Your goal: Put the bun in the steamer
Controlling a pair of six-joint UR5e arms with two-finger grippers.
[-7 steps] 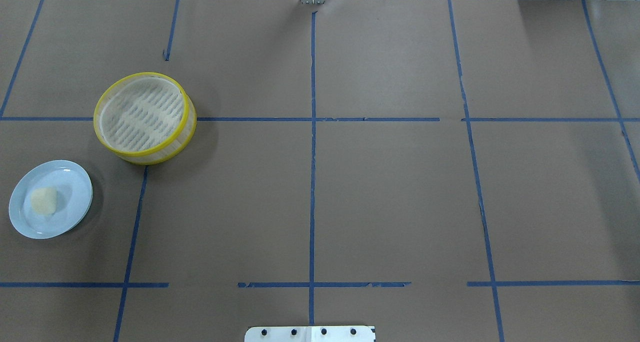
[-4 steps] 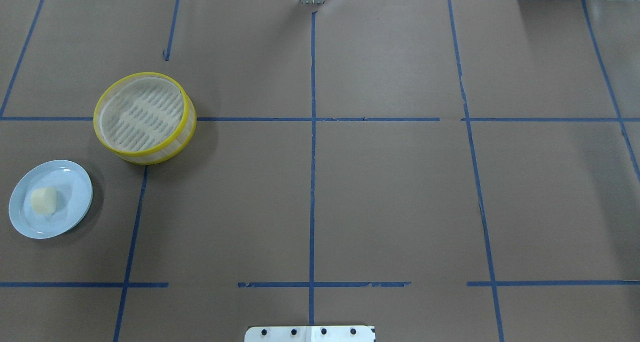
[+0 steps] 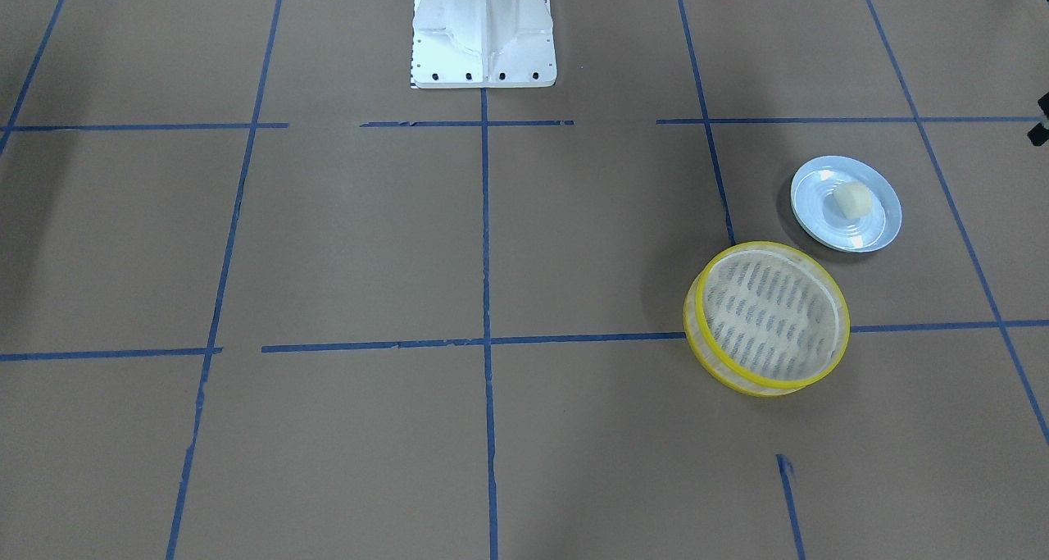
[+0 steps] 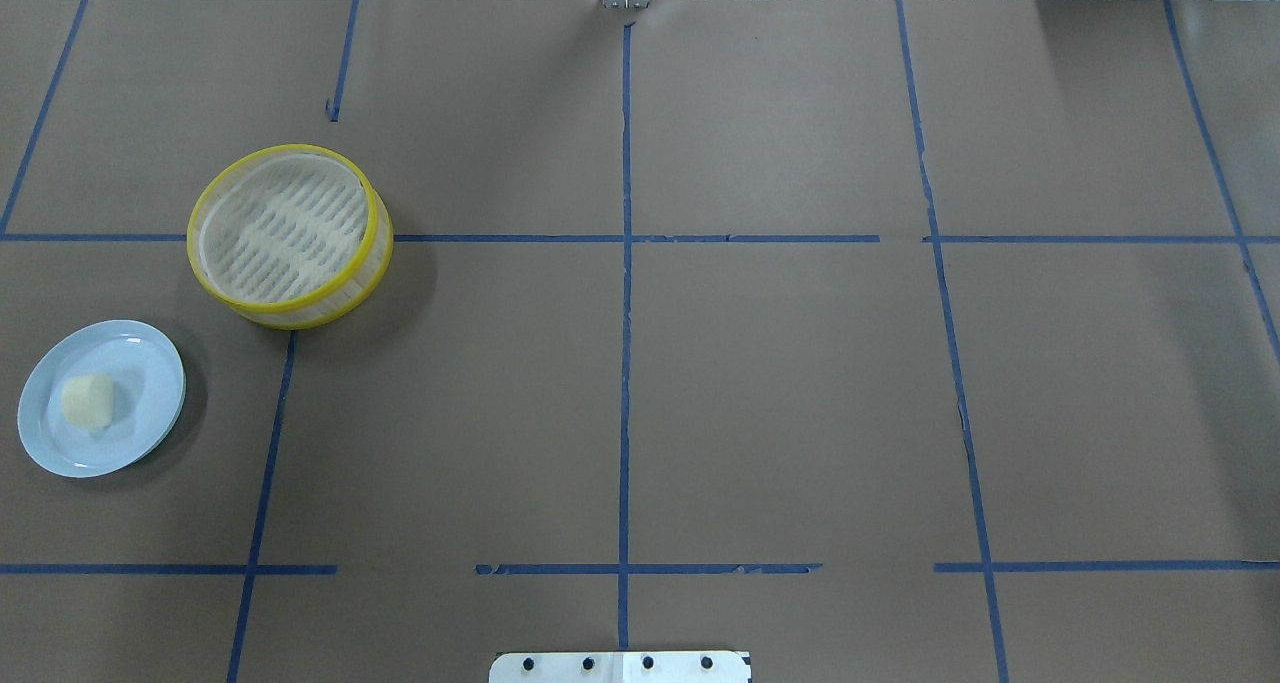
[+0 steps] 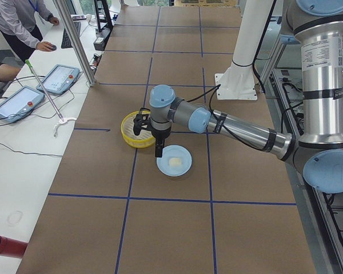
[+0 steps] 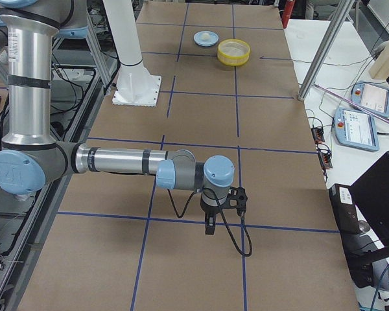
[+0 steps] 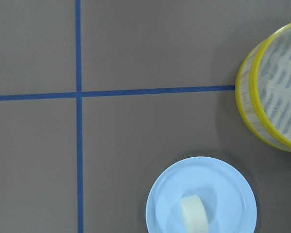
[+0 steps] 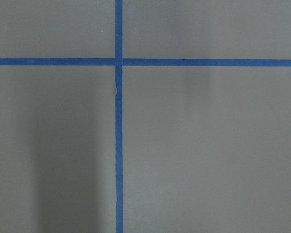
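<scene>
The robot's left gripper will next go to the cream-white bun on the pale blue plate and close across the bun's middle (image 3: 852, 200) (image 7: 195, 215).
The cream-white bun (image 4: 88, 401) lies on a pale blue plate (image 4: 150, 363) at the table's left. The yellow-rimmed steamer (image 4: 192, 235) stands empty just beyond the plate. Bun (image 3: 852, 198), plate (image 3: 877, 232) and steamer (image 3: 770, 384) also show in the front-facing view. The left wrist view looks down on the bun (image 7: 194, 212) and the steamer (image 7: 254, 104). My left gripper (image 5: 155, 149) shows in the exterior left view, above the plate and steamer, and at the front view's right edge; it is open. My right gripper (image 6: 209, 227) shows only in the exterior right view, far from them; I cannot tell its state.
Blue tape lines grid the brown table. The white robot pedestal (image 3: 483, 27) stands at the robot's edge. Tablets (image 5: 60, 77) and operators are on the side bench in the exterior left view. Teach pendants (image 6: 356, 126) lie beside the table.
</scene>
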